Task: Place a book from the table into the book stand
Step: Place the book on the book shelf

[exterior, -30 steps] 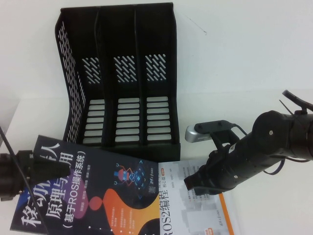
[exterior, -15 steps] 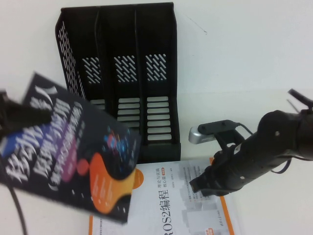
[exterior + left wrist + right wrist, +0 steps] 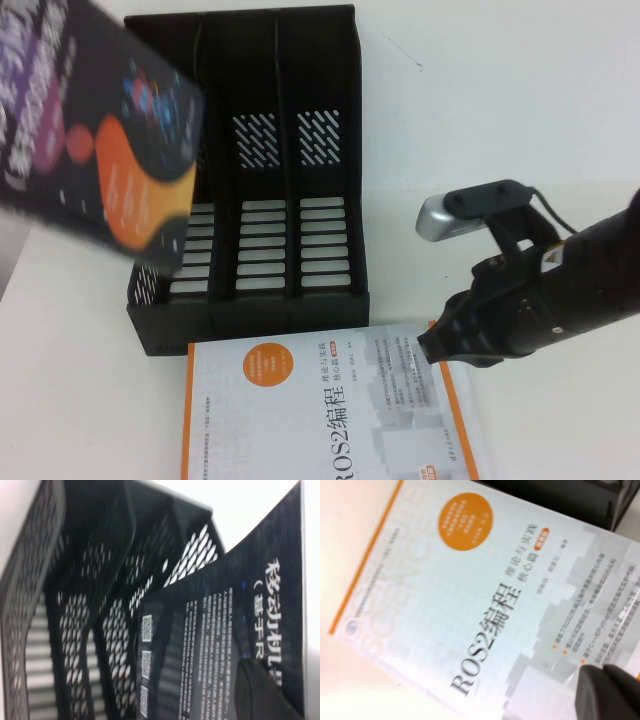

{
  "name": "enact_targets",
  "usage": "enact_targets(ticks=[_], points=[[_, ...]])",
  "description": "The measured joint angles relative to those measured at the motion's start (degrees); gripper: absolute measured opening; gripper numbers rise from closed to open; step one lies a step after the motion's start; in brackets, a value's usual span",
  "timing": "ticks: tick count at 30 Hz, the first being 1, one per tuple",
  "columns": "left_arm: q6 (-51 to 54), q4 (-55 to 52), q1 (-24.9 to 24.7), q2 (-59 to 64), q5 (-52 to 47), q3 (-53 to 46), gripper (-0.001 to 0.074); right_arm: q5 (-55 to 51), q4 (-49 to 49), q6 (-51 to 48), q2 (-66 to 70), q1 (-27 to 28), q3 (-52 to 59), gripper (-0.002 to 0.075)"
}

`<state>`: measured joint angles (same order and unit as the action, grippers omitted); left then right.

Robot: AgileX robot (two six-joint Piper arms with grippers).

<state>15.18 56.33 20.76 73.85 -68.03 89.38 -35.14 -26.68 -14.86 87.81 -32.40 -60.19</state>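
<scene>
My left gripper needs to let go of the dark book in the book stand's end slot [image 3: 173,283] [image 3: 42,685], the one that is farthest away from my right gripper.
The book [image 3: 100,130], dark with white title and an orange blob, hangs tilted in the air at the far left, in front of the left wall of the black book stand [image 3: 280,150]. My left gripper is outside the high view. In the left wrist view the left gripper [image 3: 252,675] is shut on the book [image 3: 215,630], one finger [image 3: 262,692] lying on its cover, with the stand's slots [image 3: 90,605] beyond. My right gripper [image 3: 440,345] hovers shut over the right part of the white ROS2 book [image 3: 320,410], holding nothing; its tips [image 3: 600,677] show above that cover [image 3: 470,605].
The white table [image 3: 520,120] stretches to the right of the stand, with a white wall behind it. The ROS2 book lies flat just in front of the stand's base. The right arm's wrist camera [image 3: 470,212] sticks up at mid right.
The dark book has risen off the table, up and toward the far left, and now hangs before the stand's left side. The ROS2 book underneath is uncovered. The right arm has drifted slightly right.
</scene>
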Motion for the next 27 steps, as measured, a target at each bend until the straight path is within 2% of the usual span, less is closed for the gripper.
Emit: enact_targets(ticks=[4,10,20,23,27], points=[[-2.48,-0.36,0.00,4.94,-0.73,8.79,0.0113,-1.55,0.09,0.00,-2.97,0.00,0.00,0.0005],[-5.21,-4.48,0.00,10.69,-1.13,16.08,0.0113,-3.25,0.09,0.00,-6.27,0.00,0.00,0.0005],[-6.24,-5.97,-0.14,15.27,1.04,17.04,0.0113,-3.50,0.13,0.07,-6.63,0.00,0.00,0.0005],[-6.28,-7.02,-1.09,16.32,2.63,17.04,0.0113,-3.40,0.13,0.07,-6.63,0.00,0.00,0.0005],[-6.28,-11.26,-4.79,17.58,4.75,17.04,0.0113,-3.28,0.13,0.07,-6.63,0.00,0.00,0.0005]])
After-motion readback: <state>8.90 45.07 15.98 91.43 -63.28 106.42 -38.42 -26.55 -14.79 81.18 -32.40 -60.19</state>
